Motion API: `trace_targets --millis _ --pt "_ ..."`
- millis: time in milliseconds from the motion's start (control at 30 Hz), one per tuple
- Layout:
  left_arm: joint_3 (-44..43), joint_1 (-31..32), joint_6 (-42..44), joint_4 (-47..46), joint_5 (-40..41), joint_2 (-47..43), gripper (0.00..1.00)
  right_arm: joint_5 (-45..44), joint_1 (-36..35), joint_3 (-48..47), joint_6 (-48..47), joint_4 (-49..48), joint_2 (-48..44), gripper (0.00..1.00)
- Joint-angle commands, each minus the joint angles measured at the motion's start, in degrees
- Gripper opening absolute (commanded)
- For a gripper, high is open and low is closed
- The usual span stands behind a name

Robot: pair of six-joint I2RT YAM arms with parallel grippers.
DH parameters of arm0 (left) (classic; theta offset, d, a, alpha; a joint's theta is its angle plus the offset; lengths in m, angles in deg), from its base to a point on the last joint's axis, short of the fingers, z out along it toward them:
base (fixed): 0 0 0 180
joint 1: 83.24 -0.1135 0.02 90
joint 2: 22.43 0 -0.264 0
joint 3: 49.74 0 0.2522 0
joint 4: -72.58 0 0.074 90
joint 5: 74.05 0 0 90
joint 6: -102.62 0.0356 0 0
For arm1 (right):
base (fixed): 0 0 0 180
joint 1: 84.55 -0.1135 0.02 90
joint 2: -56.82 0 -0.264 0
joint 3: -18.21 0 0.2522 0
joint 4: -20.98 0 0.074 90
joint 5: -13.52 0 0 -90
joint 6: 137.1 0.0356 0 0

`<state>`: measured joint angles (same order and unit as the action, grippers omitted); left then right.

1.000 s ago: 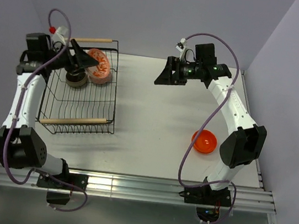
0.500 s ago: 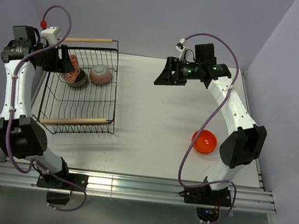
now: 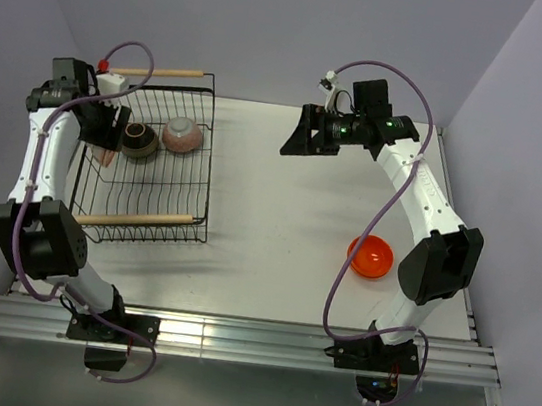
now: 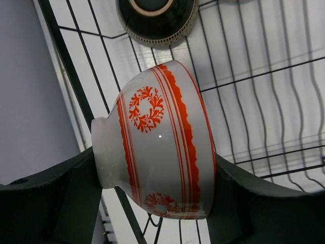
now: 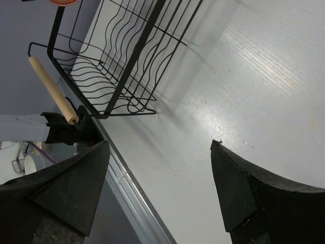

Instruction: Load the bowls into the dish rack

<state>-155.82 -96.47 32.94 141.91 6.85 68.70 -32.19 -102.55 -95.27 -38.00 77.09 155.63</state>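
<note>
Next, my left gripper releases the red-and-white patterned bowl on the rack wires (image 3: 131,174) just in front of the black bowl with the tan patterned band.
My left gripper (image 3: 107,132) is shut on the red-and-white patterned bowl (image 4: 157,137), held on its side between both fingers over the left edge of the black wire dish rack (image 3: 166,198). In the top view only a sliver of this bowl (image 3: 106,153) shows. A black bowl (image 3: 139,140) with a tan patterned band and a grey-speckled pinkish bowl (image 3: 182,134) sit in the back of the rack. The black bowl also shows in the left wrist view (image 4: 155,18). The orange bowl (image 3: 370,256) lies on the table at the right. My right gripper (image 3: 296,131) is open and empty above the table's back middle.
The rack has a wooden rod handle at the back (image 3: 168,72) and at the front (image 3: 137,219). The right wrist view shows the rack (image 5: 117,61) and the table's front rail (image 5: 127,193). Walls stand close on the left, back and right.
My left gripper has swung with the red-and-white bowl from over the rack's back to its left edge and lower. The pinkish bowl came into sight. The right arm has not moved.
</note>
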Motion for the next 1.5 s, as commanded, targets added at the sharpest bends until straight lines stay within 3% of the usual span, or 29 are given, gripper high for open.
trace_targets --millis 0,200,633,1267,1467 --pt "1.52 2.94 2.71 -4.59 8.83 0.36 0.00 -0.79 0.07 0.58 -1.11 0.72 -0.54 0.87" --pt "3.72 7.78 2.45 -7.50 17.17 2.90 0.00 -1.05 0.33 2.25 -1.46 0.72 -0.81 0.88" --pt "2.14 11.83 2.71 -8.02 27.72 10.73 0.00 -1.49 1.12 4.53 -1.90 0.37 -1.77 0.89" --pt "3.46 12.79 2.71 -9.60 34.77 15.47 0.02 -1.23 1.74 5.94 -1.72 -0.51 -2.03 0.89" --pt "3.54 14.64 1.83 -9.61 35.38 16.79 0.07 -1.05 2.00 6.56 -1.99 -0.51 -2.47 0.89"
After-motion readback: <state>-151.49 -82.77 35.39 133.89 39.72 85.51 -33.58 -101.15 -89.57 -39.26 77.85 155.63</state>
